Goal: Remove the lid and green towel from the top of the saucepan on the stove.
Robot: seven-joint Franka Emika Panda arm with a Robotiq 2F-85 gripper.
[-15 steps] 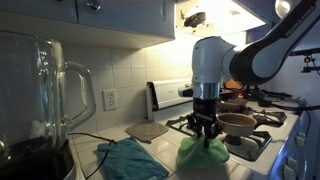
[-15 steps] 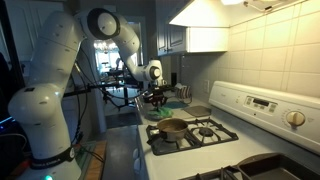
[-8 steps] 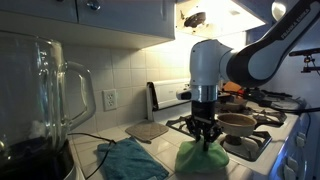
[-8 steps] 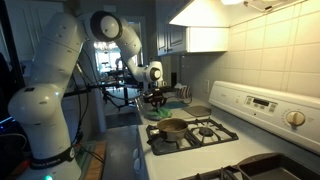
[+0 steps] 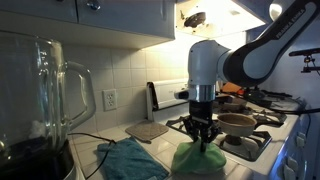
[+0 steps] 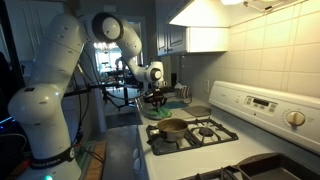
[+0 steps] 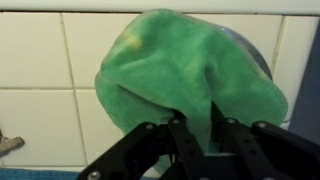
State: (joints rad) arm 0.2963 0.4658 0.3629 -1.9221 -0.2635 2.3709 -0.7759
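Note:
The gripper will release the green towel on the tiled counter (image 5: 188, 156) (image 7: 153, 100) between the blue-green cloth and the stove.
My gripper (image 5: 203, 137) is shut on a raised fold of the green towel (image 5: 199, 158), which sits as a mound on the tiled counter beside the stove. In the wrist view the fingers (image 7: 201, 128) pinch the fold of the towel (image 7: 170, 65), and a grey curved edge (image 7: 262, 58) shows under its right side; it may be the lid, mostly hidden. The brown saucepan (image 5: 238, 123) stands uncovered on the front burner. In both exterior views the gripper (image 6: 155, 99) and towel (image 6: 158, 111) are off to the side of the pan (image 6: 172, 128).
A large glass blender jug (image 5: 48, 100) fills the near left. A blue-green cloth (image 5: 131, 159) and a flat square mat (image 5: 147, 130) lie on the counter. The stove's grates (image 5: 262, 118) and back panel (image 6: 262, 104) lie behind the pan. A dark pan (image 6: 262, 166) sits nearby.
The gripper and the green towel have shifted slightly away from the saucepan along the counter. The grip has stayed shut.

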